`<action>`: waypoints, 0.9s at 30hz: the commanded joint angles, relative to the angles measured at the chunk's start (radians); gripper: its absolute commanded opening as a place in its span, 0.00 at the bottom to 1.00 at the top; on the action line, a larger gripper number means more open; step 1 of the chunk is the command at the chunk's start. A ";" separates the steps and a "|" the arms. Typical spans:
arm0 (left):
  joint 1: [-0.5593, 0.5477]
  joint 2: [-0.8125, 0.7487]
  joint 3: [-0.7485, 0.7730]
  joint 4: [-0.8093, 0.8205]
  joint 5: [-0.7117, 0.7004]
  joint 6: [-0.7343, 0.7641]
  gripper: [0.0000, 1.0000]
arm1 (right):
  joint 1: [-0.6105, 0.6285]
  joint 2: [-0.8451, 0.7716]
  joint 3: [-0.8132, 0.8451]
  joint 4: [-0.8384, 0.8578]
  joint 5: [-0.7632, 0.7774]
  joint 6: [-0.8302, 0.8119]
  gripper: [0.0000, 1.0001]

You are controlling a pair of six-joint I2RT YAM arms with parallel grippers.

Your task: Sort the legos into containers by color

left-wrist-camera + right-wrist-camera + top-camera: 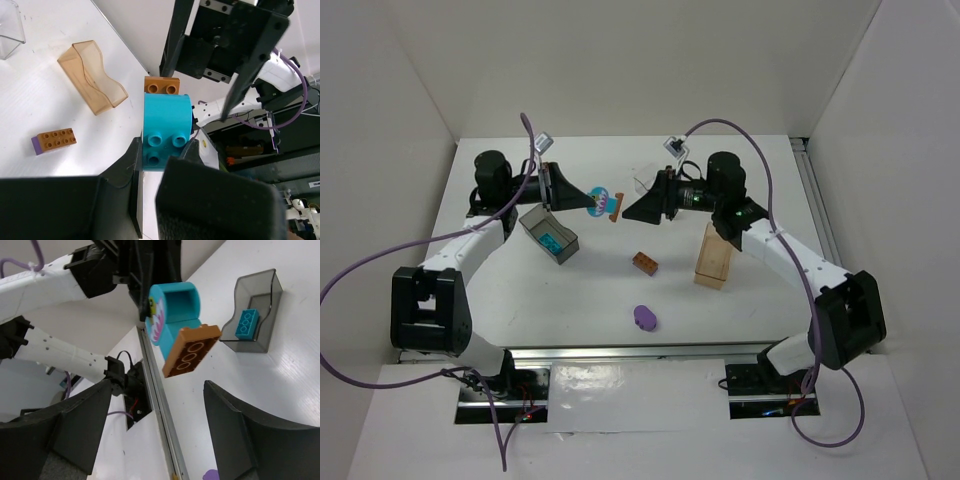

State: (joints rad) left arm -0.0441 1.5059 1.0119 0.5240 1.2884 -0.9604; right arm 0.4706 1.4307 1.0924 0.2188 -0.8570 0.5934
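I will first grip the orange-brown end (617, 207) with my right gripper and pull the stack apart, because an orange-brown lego is stuck to the teal lego in my left gripper.
My left gripper (590, 200) is shut on a teal lego (599, 201) and holds it above the table. An orange-brown lego (613, 206) is stuck to its far end. The left wrist view shows the teal lego (167, 125) between my fingers and the orange-brown one (161, 85) beyond it. My right gripper (626, 212) is open and empty, facing this pair; the orange-brown lego (191, 350) hangs just beyond its fingertips (226, 396). A second teal lego (550, 241) lies in the dark-grey container (565, 250). An orange-brown lego with a purple underside (643, 262) and the purple oval piece (644, 318) lie on the table.
The tan container (714, 258) stands under the right arm. The clear container (644, 184) stands behind the right gripper, partly hidden. White walls close in the table on three sides. A metal rail runs along the near edge (640, 352).
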 commanded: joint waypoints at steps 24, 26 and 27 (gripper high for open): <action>-0.020 -0.062 0.010 0.134 0.048 -0.032 0.00 | 0.034 0.195 0.080 0.506 -0.128 0.294 0.72; -0.020 -0.062 0.001 0.134 0.048 -0.032 0.00 | 0.043 0.207 0.080 0.536 -0.137 0.319 0.62; -0.020 -0.062 0.001 0.145 0.048 -0.032 0.00 | 0.043 0.208 0.070 0.536 -0.137 0.319 0.56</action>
State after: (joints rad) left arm -0.0624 1.4876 1.0115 0.6201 1.3071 -1.0019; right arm 0.4976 1.6283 1.1416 0.6025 -0.9546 0.8482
